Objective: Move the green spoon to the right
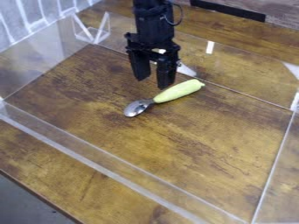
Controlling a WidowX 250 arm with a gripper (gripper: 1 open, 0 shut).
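The green spoon's handle has my gripper's open fingers hanging behind it, so they should come forward and close around the handle's end point(160, 99) near the bowl before lifting.
The green spoon point(167, 94) lies flat on the wooden table point(176, 149), its yellow-green handle pointing up-right and its small silver bowl down-left. My gripper point(152, 75) hangs just above and behind the handle, pointing straight down. Its two dark fingers point(138, 68) stand apart with nothing between them, and the spoon is free of them.
Clear acrylic walls point(128, 171) fence the wooden surface on the near and left sides, with another clear panel point(286, 166) at the right. A clear plastic stand point(91, 31) sits at the back left.
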